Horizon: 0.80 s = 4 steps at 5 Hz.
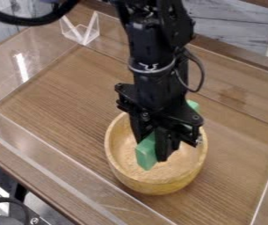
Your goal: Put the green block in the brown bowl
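The green block, now hanging tilted into the bowl, will be let go by my gripper on the bottom of the brown bowl (148, 148), just below the gripper's fingers.
The brown bowl (124, 171) sits on the wooden table near the front. The black gripper (162, 139) points straight down into it, shut on the green block (147, 153). The block hangs tilted between the fingers, its lower end down inside the bowl and its upper end (193, 107) showing behind the gripper on the right. Whether the lower end touches the bowl's floor cannot be told.
Clear acrylic walls (31, 61) ring the wooden table (66, 97). A small clear stand (80, 28) sits at the back left. The arm rises above the bowl toward the top of the view.
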{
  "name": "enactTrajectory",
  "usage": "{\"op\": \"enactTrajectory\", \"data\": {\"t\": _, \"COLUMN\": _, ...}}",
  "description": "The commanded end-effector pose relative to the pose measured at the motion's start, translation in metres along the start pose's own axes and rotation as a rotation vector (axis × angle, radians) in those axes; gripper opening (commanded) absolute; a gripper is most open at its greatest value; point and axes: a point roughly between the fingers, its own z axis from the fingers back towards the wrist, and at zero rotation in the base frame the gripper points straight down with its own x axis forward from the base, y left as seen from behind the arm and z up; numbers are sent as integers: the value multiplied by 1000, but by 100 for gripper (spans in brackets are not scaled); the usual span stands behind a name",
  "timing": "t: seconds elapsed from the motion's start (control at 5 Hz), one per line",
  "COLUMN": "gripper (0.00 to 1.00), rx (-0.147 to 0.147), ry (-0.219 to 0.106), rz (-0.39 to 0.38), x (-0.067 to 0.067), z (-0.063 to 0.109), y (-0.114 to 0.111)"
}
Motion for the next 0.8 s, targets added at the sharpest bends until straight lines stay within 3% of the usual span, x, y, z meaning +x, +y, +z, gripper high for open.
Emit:
{"op": "enactTrajectory", "data": {"t": 0.0, "gripper": 0, "rx": -8, "ry": -30, "rz": -2, "x": 7, "z": 3, "y": 2}}
{"op": "enactTrajectory", "data": {"t": 0.6, "gripper": 0, "rx": -21, "ry": -27, "rz": 13, "x": 12, "z": -5, "y": 6}}
